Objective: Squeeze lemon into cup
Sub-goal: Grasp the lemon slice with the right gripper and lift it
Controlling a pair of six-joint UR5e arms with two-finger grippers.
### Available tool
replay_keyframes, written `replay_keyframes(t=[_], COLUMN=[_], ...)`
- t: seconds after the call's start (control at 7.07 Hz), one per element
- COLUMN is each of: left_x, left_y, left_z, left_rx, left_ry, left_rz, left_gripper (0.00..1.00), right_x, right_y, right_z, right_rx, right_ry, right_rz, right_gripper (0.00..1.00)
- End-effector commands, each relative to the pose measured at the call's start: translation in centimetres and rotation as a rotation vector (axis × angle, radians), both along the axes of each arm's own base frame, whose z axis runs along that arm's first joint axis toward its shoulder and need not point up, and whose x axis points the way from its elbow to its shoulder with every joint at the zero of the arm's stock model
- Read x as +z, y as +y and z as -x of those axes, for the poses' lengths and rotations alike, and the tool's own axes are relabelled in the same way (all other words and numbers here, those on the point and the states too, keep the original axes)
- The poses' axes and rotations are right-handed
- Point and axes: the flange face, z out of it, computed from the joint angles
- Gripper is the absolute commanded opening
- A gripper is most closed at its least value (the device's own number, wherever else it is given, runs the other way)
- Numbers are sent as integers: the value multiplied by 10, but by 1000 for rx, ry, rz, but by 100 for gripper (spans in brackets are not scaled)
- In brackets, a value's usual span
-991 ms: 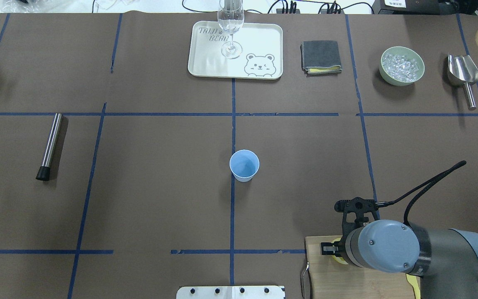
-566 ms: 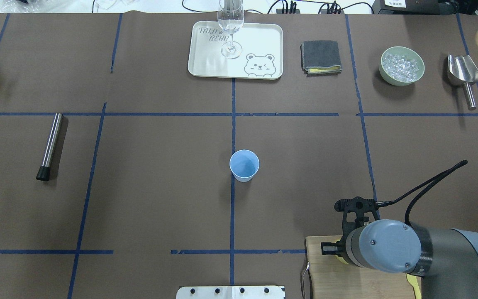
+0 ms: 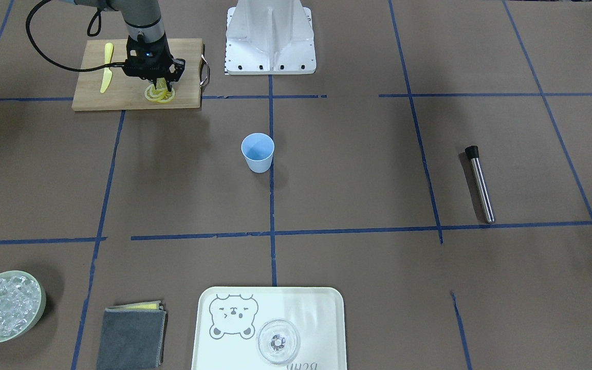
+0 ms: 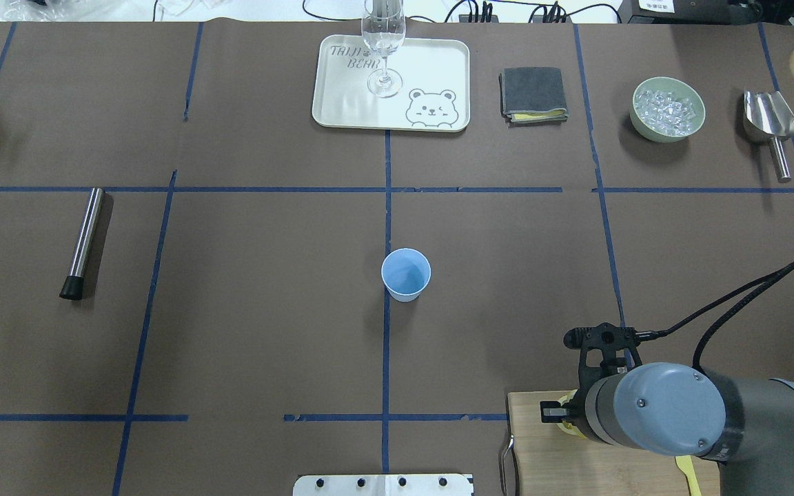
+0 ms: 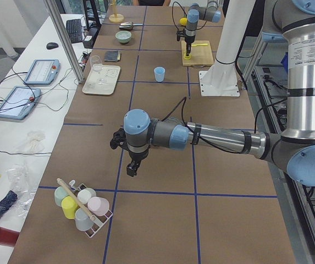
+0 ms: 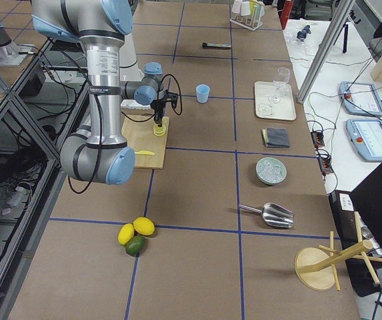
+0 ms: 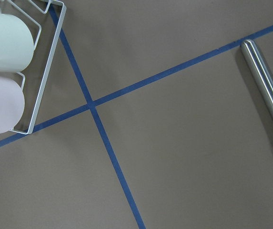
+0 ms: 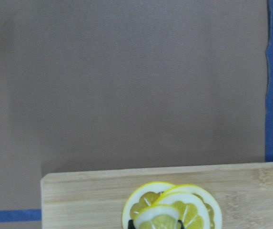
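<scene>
I need to lift the lemon slice with my right gripper and carry it over the opening of the light-blue cup (image 3: 257,148) next. The lemon slice is still at the cutting board.
Several lemon slices (image 8: 186,205) lie overlapped on a wooden cutting board (image 3: 95,100) at the table's near right. My right gripper (image 3: 160,85) points down over them, and its fingertips (image 8: 130,224) close on the front lemon slice (image 8: 156,218) just above the pile. The light-blue cup (image 4: 406,274) stands upright and empty at the table's middle, far from the board; it also shows in the front view (image 3: 258,151). My left gripper (image 5: 132,165) shows only in the exterior left view, high over bare table, and I cannot tell its state.
A yellow knife (image 3: 106,74) lies on the board. A steel rod (image 4: 83,241) lies at left. At the back are a tray (image 4: 342,110) with a glass (image 4: 384,41), a folded cloth (image 4: 533,93), an ice bowl (image 4: 668,109) and a scoop (image 4: 771,127). A cup rack (image 5: 83,206) is near the left arm.
My right arm has shifted slightly to the right over the cutting board in the overhead view. The cup has not moved.
</scene>
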Motion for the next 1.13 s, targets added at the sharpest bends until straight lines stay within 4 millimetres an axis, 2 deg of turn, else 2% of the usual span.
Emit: replay_keyframes(t=[0.0, 0.42, 0.71, 0.99], left_x=[0, 1, 0, 1], left_y=[0, 0, 0, 1], left_z=[0, 0, -1, 0], left_rx=[0, 0, 2, 0], left_ry=[1, -1, 3, 2], left_rz=[1, 3, 1, 3], left_gripper=[100, 100, 100, 100], right_x=[-4, -29, -64, -111], right_y=[-5, -12, -36, -77], right_z=[-4, -12, -8, 26], right_rx=[11, 28, 69, 125], right_ry=[-8, -62, -134, -197], right_rz=[-2, -12, -15, -38], right_gripper=[16, 16, 16, 18])
